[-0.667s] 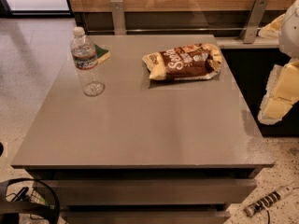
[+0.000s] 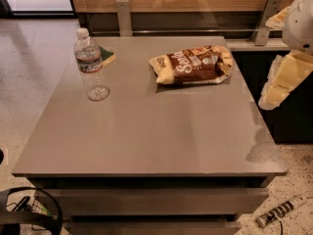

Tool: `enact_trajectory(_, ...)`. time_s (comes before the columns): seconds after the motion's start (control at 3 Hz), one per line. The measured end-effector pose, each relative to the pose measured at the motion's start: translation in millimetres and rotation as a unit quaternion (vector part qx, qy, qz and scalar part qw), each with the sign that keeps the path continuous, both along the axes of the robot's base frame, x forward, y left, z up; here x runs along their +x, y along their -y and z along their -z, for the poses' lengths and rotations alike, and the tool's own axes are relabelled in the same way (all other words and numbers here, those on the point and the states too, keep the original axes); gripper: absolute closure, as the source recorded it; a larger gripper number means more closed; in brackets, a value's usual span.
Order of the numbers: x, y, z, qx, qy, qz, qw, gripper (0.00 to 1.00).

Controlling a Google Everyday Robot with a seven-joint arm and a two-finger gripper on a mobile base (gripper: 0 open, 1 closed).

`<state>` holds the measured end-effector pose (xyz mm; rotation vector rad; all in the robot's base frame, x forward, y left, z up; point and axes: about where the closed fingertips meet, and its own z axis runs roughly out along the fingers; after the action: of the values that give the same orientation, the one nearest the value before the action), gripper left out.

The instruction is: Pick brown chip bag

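Note:
I need to grip the end of the brown chip bag (image 2: 215, 61) farther from the water bottle.
The brown chip bag (image 2: 191, 65) lies flat on the grey table (image 2: 146, 131), toward its far right. It has a dark brown middle with white lettering and pale yellow ends. My gripper (image 2: 286, 77) hangs at the right edge of the view, off the table's right side and apart from the bag, at about the bag's depth. It is pale yellow below a white arm part (image 2: 301, 18). Nothing shows in it.
A clear plastic water bottle (image 2: 90, 65) stands upright at the table's far left, with a small green-and-yellow object (image 2: 107, 57) behind it. A wood and metal rail (image 2: 195, 28) runs along the back. A dark counter (image 2: 288, 116) stands to the right, and cables lie on the floor (image 2: 279, 212).
My gripper has shifted slightly up and left, toward the table. The bag and the bottle have not moved.

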<state>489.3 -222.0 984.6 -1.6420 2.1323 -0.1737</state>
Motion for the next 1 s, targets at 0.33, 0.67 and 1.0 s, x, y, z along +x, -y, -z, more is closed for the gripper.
enact_trajectory(0.33, 65, -7, 11, 0.034, 0.047, -0.012, 0.9983, 0.00)
enact_trajectory(0.67, 134, -29, 32, 0.079, 0.079, -0.027, 0.9934, 0.00)
enact_trajectory(1.0, 166, -49, 49, 0.091, 0.077, -0.033, 0.9923, 0.00)
